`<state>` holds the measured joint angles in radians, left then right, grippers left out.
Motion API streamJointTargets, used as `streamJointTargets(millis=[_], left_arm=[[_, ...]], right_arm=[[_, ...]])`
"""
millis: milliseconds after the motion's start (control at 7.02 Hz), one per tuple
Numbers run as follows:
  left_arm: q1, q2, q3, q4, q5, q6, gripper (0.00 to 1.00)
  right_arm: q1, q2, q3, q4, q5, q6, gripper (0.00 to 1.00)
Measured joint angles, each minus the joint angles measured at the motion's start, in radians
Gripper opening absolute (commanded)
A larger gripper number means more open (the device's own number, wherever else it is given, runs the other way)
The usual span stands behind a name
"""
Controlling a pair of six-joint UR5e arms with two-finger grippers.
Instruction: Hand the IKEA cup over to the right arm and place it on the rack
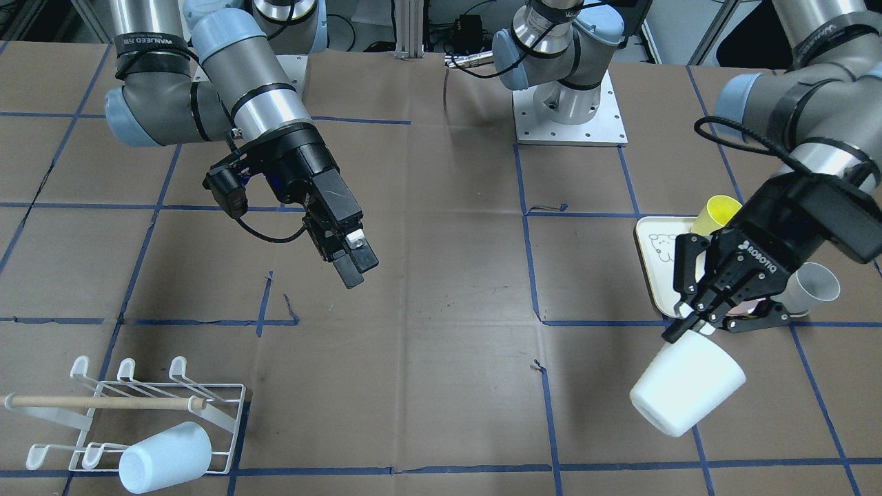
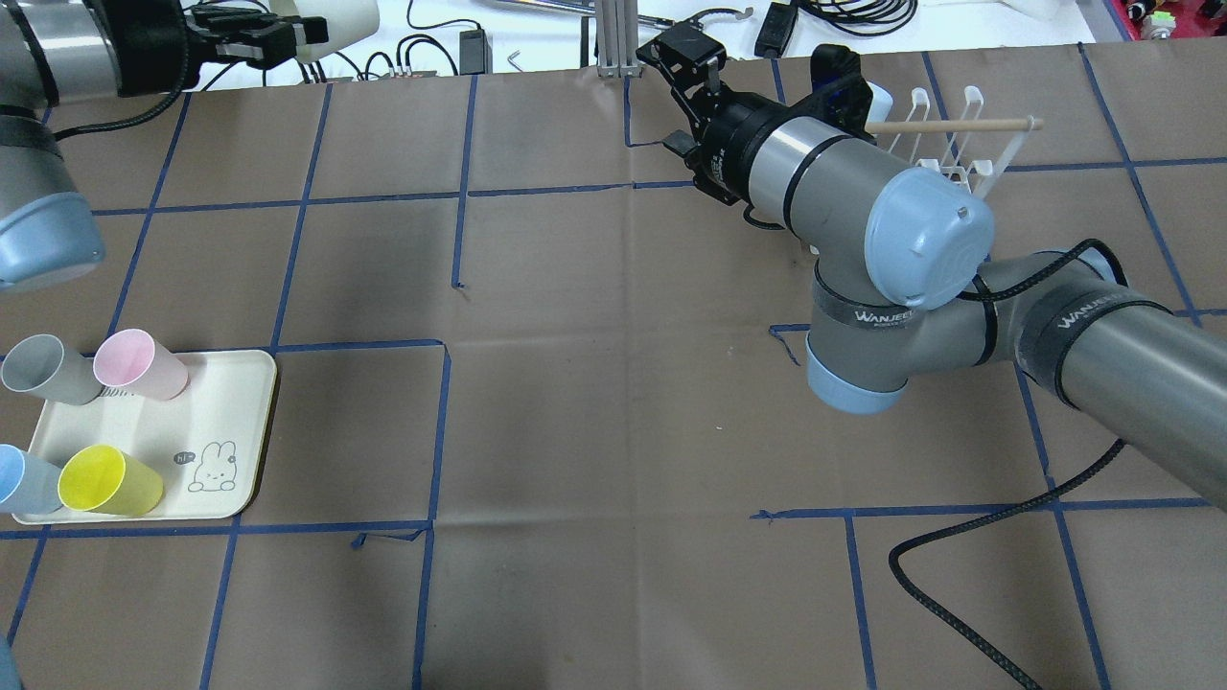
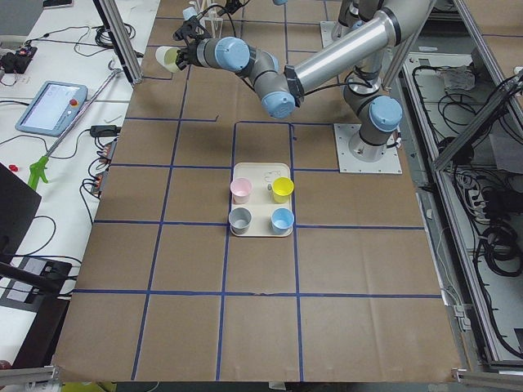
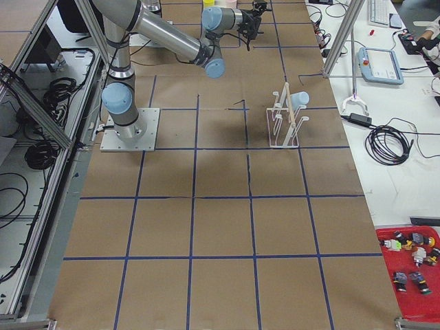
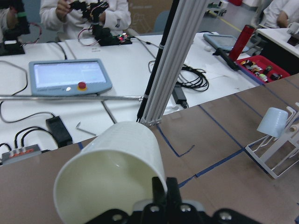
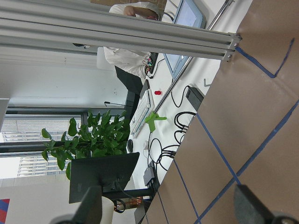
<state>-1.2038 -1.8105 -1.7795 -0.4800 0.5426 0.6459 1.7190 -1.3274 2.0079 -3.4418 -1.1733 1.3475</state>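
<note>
I will hand the white IKEA cup, now tilted in the air beyond the tray, over from my left gripper, releasing it into my right gripper over the bare table (image 1: 461,295) between rack and tray.
My left gripper (image 1: 689,324) is shut on the rim of a white IKEA cup (image 1: 685,393) and holds it tilted in the air beyond the tray. The left wrist view shows the cup (image 5: 112,172) open toward the camera, with one finger (image 5: 159,186) inside its rim. The overhead view shows that gripper (image 2: 259,34) and the cup (image 2: 335,19) at the top edge, left of centre. My right gripper (image 1: 351,265) hangs empty above mid-table, well apart from the cup. Its fingers (image 6: 88,205) stand wide apart in the right wrist view. The white wire rack (image 1: 124,413) with its wooden dowel holds one pale blue cup (image 1: 165,457).
A cream tray (image 2: 230,422) holds grey (image 2: 43,369), pink (image 2: 139,364), blue (image 2: 24,479) and yellow (image 2: 105,479) cups. The rack (image 2: 959,144) lies behind my right arm's wrist. A black cable (image 2: 959,565) trails on the table by the right arm.
</note>
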Motion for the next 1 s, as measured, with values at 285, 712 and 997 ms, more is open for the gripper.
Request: streamJointTargets(millis=[285,712,997], left_arm=[[-0.031,-0.045,-0.108,0.254,-0.074,-0.001,0.04],[-0.111,-0.049,-0.268,0.521,-0.084,-0.009,0.04],[-0.169,-0.051,-0.293,0.566,-0.083,-0.012,0.09]], right_arm=[[0.001,0.003,0.009,0.0,0.005,0.004,1.0],[0.003,0.001,0.04,-0.004,0.016,0.036,1.0],[0.016,0.004,0.039,-0.001,0.018,0.158,1.0]])
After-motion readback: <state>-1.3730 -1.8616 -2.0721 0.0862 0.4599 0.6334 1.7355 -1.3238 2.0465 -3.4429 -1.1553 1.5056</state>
